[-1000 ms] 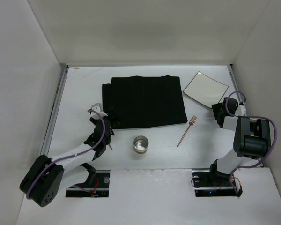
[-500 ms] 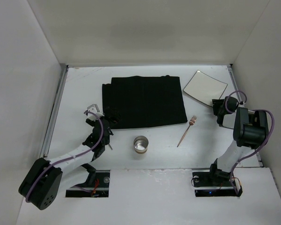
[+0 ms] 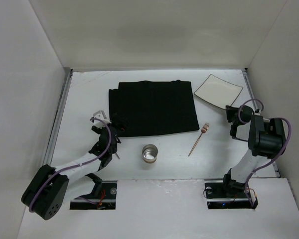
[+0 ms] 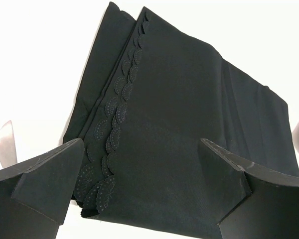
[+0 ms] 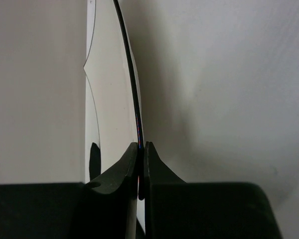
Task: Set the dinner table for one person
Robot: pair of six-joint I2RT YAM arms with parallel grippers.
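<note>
My right gripper has the white square plate. It will let go of it on the middle of the black cloth mat [image 3: 153, 106].
The white dinner table [image 3: 84, 89] carries a black cloth mat [image 3: 152, 108] at its middle. A glossy white square plate [image 3: 218, 89] lies at the back right. My right gripper [image 3: 233, 112] is at the plate's near corner. In the right wrist view this gripper [image 5: 141, 149] is shut on the plate's thin rim [image 5: 131, 84]. My left gripper [image 3: 101, 119] hovers by the mat's near left corner. In the left wrist view it [image 4: 139, 172] stands wide open with the scalloped mat [image 4: 189, 99] below and nothing held.
A small metal cup [image 3: 150, 153] stands in front of the mat. A copper fork [image 3: 199, 139] lies at an angle to the cup's right. Metal rails [image 3: 60, 114] run along the table's sides, and white walls close it in.
My right gripper has shut on the plate's rim, and the plate has shifted slightly toward the back. My left gripper has opened wider and has barely moved.
</note>
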